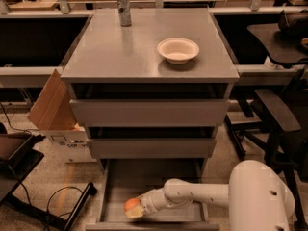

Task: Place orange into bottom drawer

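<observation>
Next, I release the orange with my gripper on the cardboard box side of the bottom drawer's middle (138, 194), letting it go there.
The bottom drawer (159, 177) is pulled open below two shut grey drawers; its flat grey floor shows. The orange (130, 205) is low in the drawer near its front left corner. My gripper (135, 209) reaches in from the right at the end of the white arm (202, 196) and is shut on the orange, at or just above the drawer floor. The fingers cover the orange's lower right side.
On the cabinet top (115, 52) stand a white bowl (178, 50) and a metal can (124, 8). A cardboard box (53, 114) sits left of the cabinet. A black chair (274, 119) is at the right. A black stand and cable (43, 201) lie at lower left.
</observation>
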Available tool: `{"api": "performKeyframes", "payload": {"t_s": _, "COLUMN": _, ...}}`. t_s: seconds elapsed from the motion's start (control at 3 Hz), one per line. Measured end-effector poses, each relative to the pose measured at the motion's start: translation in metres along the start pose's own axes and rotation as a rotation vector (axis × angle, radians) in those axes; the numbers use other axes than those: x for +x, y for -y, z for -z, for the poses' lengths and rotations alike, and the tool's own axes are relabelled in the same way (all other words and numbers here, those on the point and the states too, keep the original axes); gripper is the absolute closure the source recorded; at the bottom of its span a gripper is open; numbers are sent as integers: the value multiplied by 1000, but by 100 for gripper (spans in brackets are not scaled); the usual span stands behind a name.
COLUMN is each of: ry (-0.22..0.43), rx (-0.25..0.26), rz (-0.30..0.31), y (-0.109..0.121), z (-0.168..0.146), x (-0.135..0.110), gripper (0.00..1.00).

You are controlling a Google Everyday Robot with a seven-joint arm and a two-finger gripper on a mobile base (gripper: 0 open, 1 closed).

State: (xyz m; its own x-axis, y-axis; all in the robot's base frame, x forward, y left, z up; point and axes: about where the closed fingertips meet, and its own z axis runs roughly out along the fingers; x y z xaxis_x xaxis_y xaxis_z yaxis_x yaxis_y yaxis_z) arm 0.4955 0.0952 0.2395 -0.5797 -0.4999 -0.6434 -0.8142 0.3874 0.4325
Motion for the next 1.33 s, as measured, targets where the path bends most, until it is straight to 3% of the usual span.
{"api": "performKeyframes", "payload": {"t_s": 0.33, "ry": 0, "rx": 0, "rz": 0, "y": 0, "z": 0, "x": 0, "gripper": 100}}
{"api": "performKeyframes", "payload": {"t_s": 0.67, "ry": 11, "rx": 2, "rz": -1, "y": 18, "z": -5, "x": -9, "gripper": 100}}
{"api": "performKeyframes", "payload": {"t_s": 1.33, "ry": 66, "rx": 7, "rz": 78, "y": 78, "z": -8, "x": -14, "gripper": 100}}
